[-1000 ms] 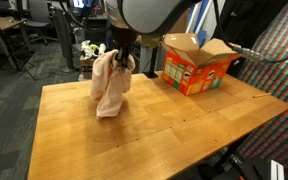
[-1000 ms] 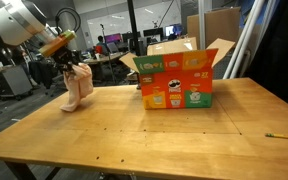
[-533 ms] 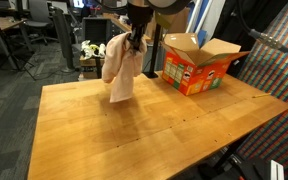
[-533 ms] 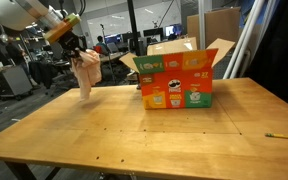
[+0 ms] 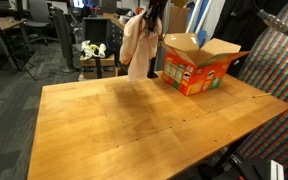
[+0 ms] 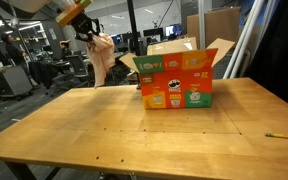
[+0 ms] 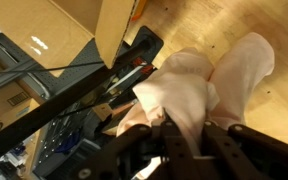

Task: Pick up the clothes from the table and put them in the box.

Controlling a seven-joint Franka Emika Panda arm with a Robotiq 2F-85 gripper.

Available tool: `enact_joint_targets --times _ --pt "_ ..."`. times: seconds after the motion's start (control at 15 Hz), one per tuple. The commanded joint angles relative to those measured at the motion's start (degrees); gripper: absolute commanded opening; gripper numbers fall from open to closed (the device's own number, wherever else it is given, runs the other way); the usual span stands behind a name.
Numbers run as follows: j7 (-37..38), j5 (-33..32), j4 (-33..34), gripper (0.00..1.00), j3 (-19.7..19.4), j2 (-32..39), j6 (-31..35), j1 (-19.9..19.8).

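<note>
The robot's gripper needs to release the pale pink cloth, now hanging near the box, between the raised flaps of the orange cardboard box (image 5: 197, 62), onto the bottom of the box.
A pale pink cloth (image 5: 138, 48) hangs from my gripper (image 5: 147, 20), lifted well above the wooden table (image 5: 134, 115). It also shows in an exterior view (image 6: 101, 58) under the gripper (image 6: 87, 31). In the wrist view the gripper (image 7: 179, 135) is shut on the cloth (image 7: 189, 85), which bunches between the fingers. The open orange cardboard box (image 5: 196, 62) stands on the table's far side, to one side of the cloth; it also shows in an exterior view (image 6: 177, 75). The cloth hangs near the box, not over its opening.
Office chairs and desks (image 5: 24, 35) stand beyond the table's far edge. A pencil-like item (image 6: 280, 136) lies near a table corner. A patterned partition (image 5: 279, 60) stands past the box.
The gripper has risen and moved toward the box with the cloth in it; the cloth has left the table and now hangs in the air.
</note>
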Motion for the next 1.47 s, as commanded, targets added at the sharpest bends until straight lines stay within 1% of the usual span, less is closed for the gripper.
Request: enact_joint_targets --times 0.0,0.2,0.53,1.07,1.4 --pt "0.7 1.0 3.7 0.04 0.3 -2.9 -2.3 -0.4" --pt "0.1 1.1 5.4 0.04 -0.3 -3.8 -2.2 -1.2" --pt "-0.8 1.5 6.5 0.04 -2.4 -5.1 -1.8 -3.6" --pt "-1.2 1.8 10.0 0.04 -8.8 -3.7 -1.6 -9.7" --pt "-0.6 1.7 9.2 0.04 -11.8 -3.0 -1.4 -12.6"
